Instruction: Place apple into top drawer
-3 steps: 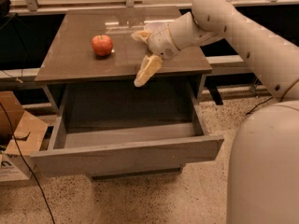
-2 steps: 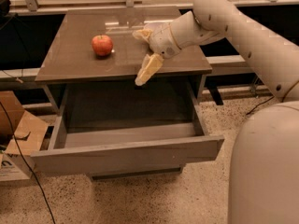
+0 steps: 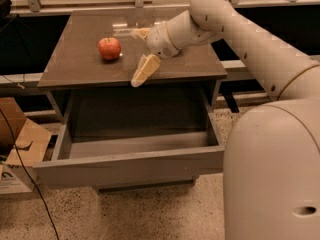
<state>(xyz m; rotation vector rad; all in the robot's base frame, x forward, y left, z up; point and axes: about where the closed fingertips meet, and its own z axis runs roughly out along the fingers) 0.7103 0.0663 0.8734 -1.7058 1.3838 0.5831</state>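
Observation:
My gripper needs to next close around the sides of the red-orange apple [image 3: 112, 49] on the brown cabinet top.
The red-orange apple [image 3: 109, 48] sits on the glossy brown cabinet top [image 3: 85, 66], left of centre. My gripper [image 3: 131, 56] hovers over the cabinet top just right of the apple, open and empty; one finger [image 3: 144, 71] points down-left over the front edge, the other [image 3: 131, 33] reaches left behind the apple. The top drawer [image 3: 130, 166] is pulled out below, open and empty inside.
A cardboard box [image 3: 17, 149] stands on the floor left of the drawer, with a black cable [image 3: 30, 184] running past it. My white arm [image 3: 272, 174] fills the lower right. A rail and dark shelf run behind the cabinet.
The gripper has moved left across the cabinet top, closer to the apple. The apple and drawer have not moved.

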